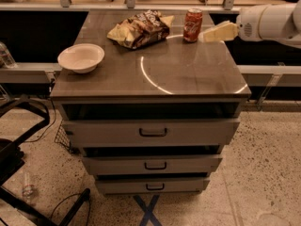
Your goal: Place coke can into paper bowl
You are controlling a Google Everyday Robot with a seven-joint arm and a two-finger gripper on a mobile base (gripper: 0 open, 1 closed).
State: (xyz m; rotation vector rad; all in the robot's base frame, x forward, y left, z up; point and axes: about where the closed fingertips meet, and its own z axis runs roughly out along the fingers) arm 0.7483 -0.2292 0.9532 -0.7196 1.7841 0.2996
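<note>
The red coke can beside the snack bag is next for my gripper, which should move to the upper half (193, 21) of that can and close there.
The red coke can (193, 25) stands upright at the back right of the cabinet top (188, 74). The off-white paper bowl (81, 57) sits empty near the top's left edge. My gripper (210, 33) reaches in from the right on a white arm (270, 22). Its tip is just right of the can, at about the can's height, very close to it or touching it.
A brown-and-yellow snack bag (139, 28) lies at the back middle, just left of the can. The cabinet has three drawers (153, 132) pulled slightly open. A dark chair base (19, 164) and cables are on the floor at the left.
</note>
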